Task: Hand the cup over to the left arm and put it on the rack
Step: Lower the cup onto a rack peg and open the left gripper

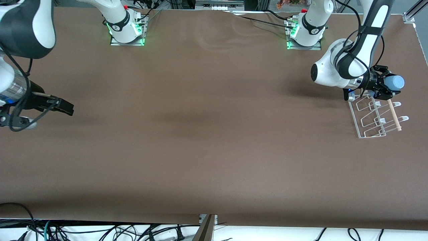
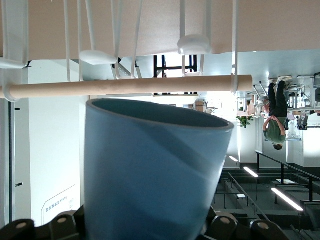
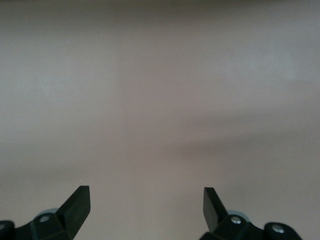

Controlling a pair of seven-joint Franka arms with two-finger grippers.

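Next, my left gripper lets go of the light blue cup on the pegs at the rack's end (image 1: 369,92) nearest the robots' bases.
My left gripper (image 1: 388,86) is shut on the light blue cup (image 1: 395,82) and holds it upside down in the air over the end of the white wire rack (image 1: 376,115) nearest the robots' bases. In the left wrist view the cup (image 2: 150,175) fills the middle, its open rim pointing at the rack's wooden rod (image 2: 125,86) and white prongs (image 2: 194,45). My right gripper (image 1: 68,107) is open and empty over bare table at the right arm's end. Its fingertips (image 3: 80,200) show only brown table between them.
The brown table (image 1: 200,134) is bare between the two arms. The rack's wooden rod (image 1: 394,115) lies along its side toward the table's edge at the left arm's end. Cables hang below the table's front edge (image 1: 133,231).
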